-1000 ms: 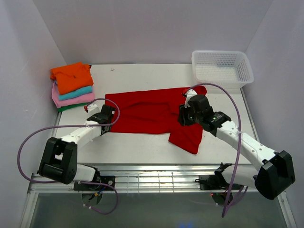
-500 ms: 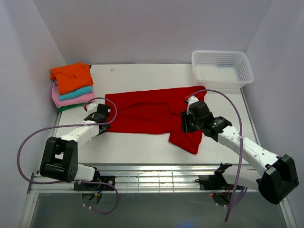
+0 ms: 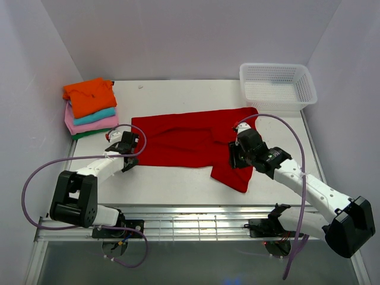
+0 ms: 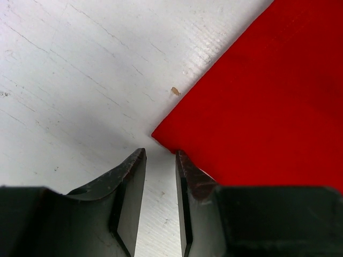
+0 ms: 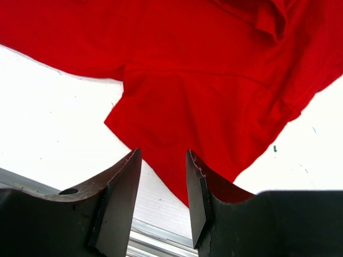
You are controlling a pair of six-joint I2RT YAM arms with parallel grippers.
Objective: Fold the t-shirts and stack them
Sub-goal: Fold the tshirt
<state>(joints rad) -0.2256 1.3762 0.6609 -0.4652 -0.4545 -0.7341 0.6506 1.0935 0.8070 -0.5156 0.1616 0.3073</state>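
I will open my left gripper's fingers wider, reach forward and pinch the cloth at that corner (image 4: 172, 138) of the red t-shirt, as it lies just ahead of them.
A bright red t-shirt (image 3: 184, 139) lies spread flat mid-table, one sleeve (image 3: 234, 172) reaching toward the near edge. My left gripper (image 3: 130, 157) sits low at the shirt's near-left corner. In the left wrist view its jaws (image 4: 161, 155) stand a little apart over bare table, with the red corner (image 4: 163, 138) just ahead of the tips and not between them. My right gripper (image 3: 236, 159) hovers open above the sleeve; its wrist view shows red cloth (image 5: 214, 91) below the parted fingers (image 5: 163, 155). Folded t-shirts (image 3: 90, 110) are stacked at the back left, orange on top.
A white mesh basket (image 3: 277, 83) stands at the back right corner. White walls close in the left, back and right sides. The metal front rail (image 3: 196, 222) runs along the near edge, close under the sleeve's tip.
My left gripper has moved left and down to the shirt's corner, not yet gripping it. The right gripper has slid nearer along the sleeve, jaws a bit wider.
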